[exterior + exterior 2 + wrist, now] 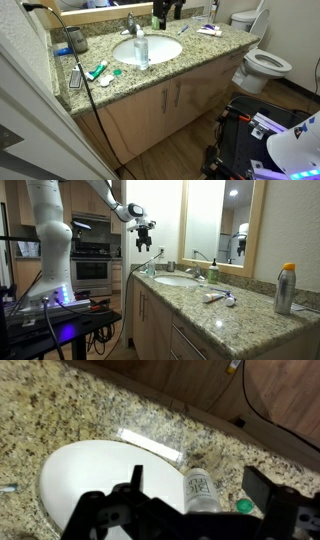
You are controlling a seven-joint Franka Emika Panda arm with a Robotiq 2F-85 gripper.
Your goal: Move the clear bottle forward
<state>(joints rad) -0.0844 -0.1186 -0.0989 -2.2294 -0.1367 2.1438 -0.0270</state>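
Note:
The robot's gripper will move down and close on the top of the clear bottle [140, 34] [206, 505] at the front rim of the white sink.
The clear bottle [141, 48] stands upright on the granite counter at the front rim of the white sink [160, 50]. It is tall, slim and whitish, and also shows in the other exterior view [151, 267]. In the wrist view the bottle [201, 491] lies between my two dark fingers, seen from above, beside the sink [90, 475]. My gripper [198, 485] is open and empty. In both exterior views it [164, 20] [144, 242] hangs in the air above and behind the bottle, not touching it.
A small green cap [244, 506] lies on the counter near the bottle. The faucet [131, 24] stands behind the sink. Toothpaste items [209, 31], small items and a cable [85, 75] lie on the counter. A green bottle [213, 273], a spray can [285, 288] and a toilet [265, 65] are also in view.

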